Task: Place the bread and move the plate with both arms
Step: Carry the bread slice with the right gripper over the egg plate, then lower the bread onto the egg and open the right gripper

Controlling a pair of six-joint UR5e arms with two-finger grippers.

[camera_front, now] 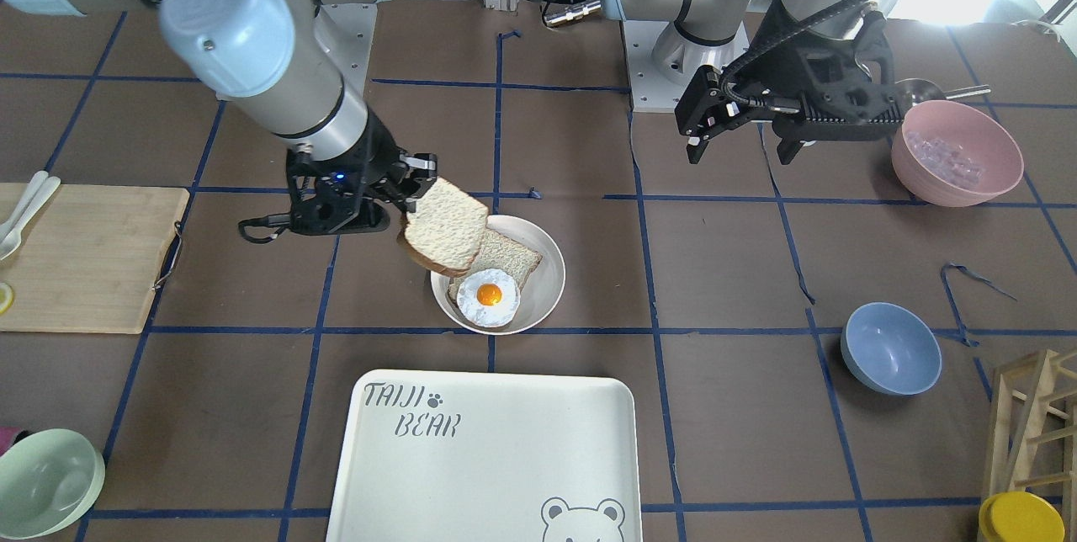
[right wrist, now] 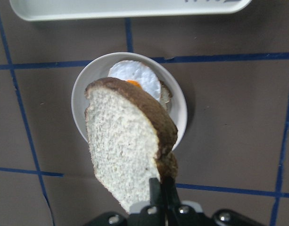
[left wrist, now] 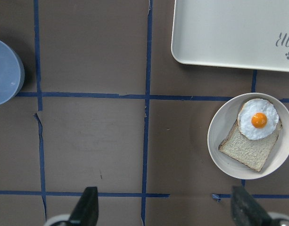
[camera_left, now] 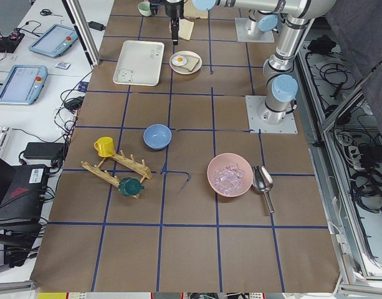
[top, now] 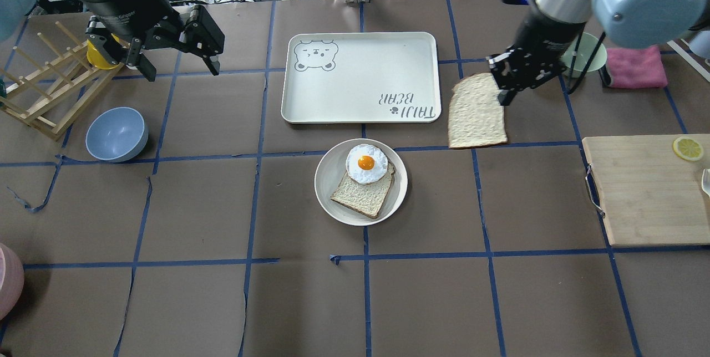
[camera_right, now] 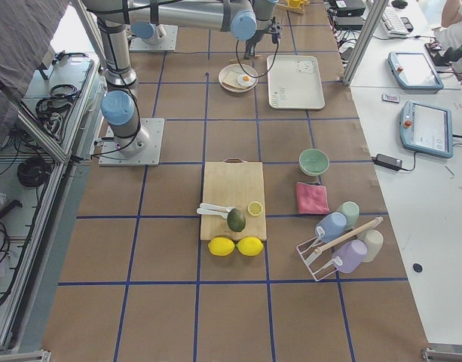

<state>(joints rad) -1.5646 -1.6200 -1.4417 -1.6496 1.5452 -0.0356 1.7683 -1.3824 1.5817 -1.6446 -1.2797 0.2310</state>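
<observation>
Next, my right gripper releases the bread, now tilted over the plate's edge, on the tanner slice in the cream plate [camera_front: 509, 266] [right wrist: 117, 111], so that the bread partly covers the fried egg.
My right gripper [top: 502, 88] is shut on the bread [top: 477, 113], a pale slice with a dark crust, and holds it in the air by one edge. In the front-facing view the bread [camera_front: 444, 226] hangs tilted over the plate's edge nearest that arm. In the right wrist view the bread [right wrist: 120, 141] covers part of the plate [right wrist: 80, 94] below. The cream plate [top: 327, 190] sits mid-table with a tanner slice [top: 363, 197] and a fried egg [top: 366, 163] on it. My left gripper [top: 183, 73] is open and empty, high above the table, far from the plate [left wrist: 219, 141].
The "TAIJI BEAR" tray [top: 360, 77] lies just beyond the plate. A blue bowl [top: 116, 134] and a wooden rack [top: 44, 91] are on my left. A cutting board [top: 649, 190], green bowl [top: 582, 52] and pink cloth [top: 635, 66] are on my right.
</observation>
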